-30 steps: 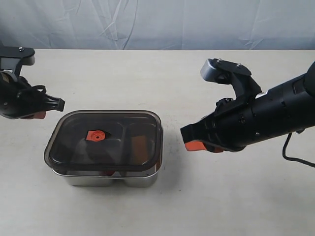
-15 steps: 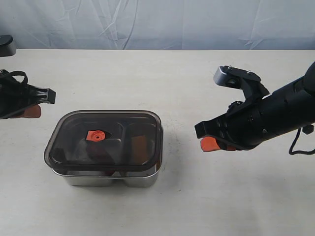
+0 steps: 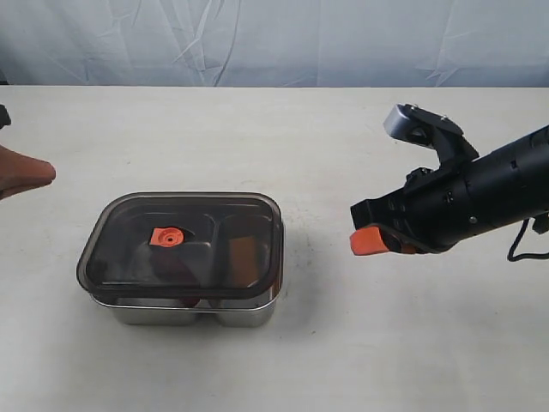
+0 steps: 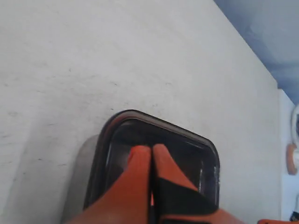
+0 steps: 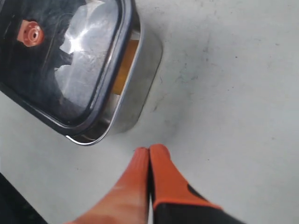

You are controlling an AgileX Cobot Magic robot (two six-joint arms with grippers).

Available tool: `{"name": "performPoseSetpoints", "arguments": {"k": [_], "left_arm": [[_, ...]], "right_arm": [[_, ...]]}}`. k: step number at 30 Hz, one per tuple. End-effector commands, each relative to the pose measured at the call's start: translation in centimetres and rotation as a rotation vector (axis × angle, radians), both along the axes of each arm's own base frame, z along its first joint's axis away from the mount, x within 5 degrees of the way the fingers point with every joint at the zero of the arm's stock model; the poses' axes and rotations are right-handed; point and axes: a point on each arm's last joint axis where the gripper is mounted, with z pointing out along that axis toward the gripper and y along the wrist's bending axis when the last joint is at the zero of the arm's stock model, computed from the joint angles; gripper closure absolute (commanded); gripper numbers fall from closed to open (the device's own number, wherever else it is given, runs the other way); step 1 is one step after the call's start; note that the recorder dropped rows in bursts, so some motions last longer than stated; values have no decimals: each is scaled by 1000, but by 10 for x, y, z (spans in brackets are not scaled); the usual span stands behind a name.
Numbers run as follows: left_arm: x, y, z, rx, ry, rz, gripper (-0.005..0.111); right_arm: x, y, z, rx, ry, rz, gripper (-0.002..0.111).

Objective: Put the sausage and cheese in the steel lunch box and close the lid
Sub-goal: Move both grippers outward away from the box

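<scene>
Next, my left gripper opens, takes the lid's nearest edge [image 3: 97, 226] and moves the lid square, because it sits crooked and leaves the front rim of the steel lunch box uncovered.
The steel lunch box [image 3: 184, 311] [image 5: 145, 74] sits left of centre with the dark translucent lid [image 3: 182, 249] [image 4: 126, 128] [image 5: 60, 60] lying on top, its orange valve tab [image 3: 165, 236] [image 5: 29, 32] near the middle. Through the lid a yellow-orange shape, the cheese [image 3: 243, 255] [image 5: 122, 70], shows in the right compartment. A dark red bit, likely the sausage [image 3: 189, 300], peeks at the box's front. My left gripper [image 3: 39, 174] [image 4: 152, 149] is shut and empty at the far left edge. Right of the box, my right gripper [image 3: 367, 242] [image 5: 148, 150] hangs shut and empty.
The pale tabletop [image 3: 283, 137] runs back to a wrinkled blue-grey backdrop [image 3: 274, 43]. A black cable [image 3: 519, 249] trails behind the right arm at the right edge.
The left arm has pulled back leftward almost out of view. The right arm has drawn back to the right, away from the box. The lidded box has stayed put.
</scene>
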Motion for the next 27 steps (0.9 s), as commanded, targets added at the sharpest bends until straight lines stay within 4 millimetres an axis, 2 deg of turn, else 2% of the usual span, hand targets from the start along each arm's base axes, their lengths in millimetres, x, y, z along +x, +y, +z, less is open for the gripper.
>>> {"name": "performPoseSetpoints", "arguments": {"k": [1,4,6,10,14,17,19,23,27], "left_arm": [[6,0,-27,-49,34,-116,107],[12,5,-54,-26,86,-139,107],[15,8,-62,-2,71,-170,107],[17,11,-65,65,17,-199,106],[19,12,-64,63,-6,-182,92],[21,13,-65,52,-3,-151,66],[22,12,-71,13,17,-158,57],[22,8,-80,-67,47,-181,57],[23,-1,-80,-169,40,-205,57]], "right_arm": [[-1,1,2,34,-8,29,109],[-2,2,2,37,-2,40,109],[-2,2,2,36,-10,49,109],[-2,2,2,35,-15,54,109],[-2,2,2,35,-16,56,109],[-2,2,3,37,-17,53,109],[-2,2,3,36,-18,51,109],[-1,2,2,34,-23,47,109],[0,1,2,29,-35,36,109]]}}
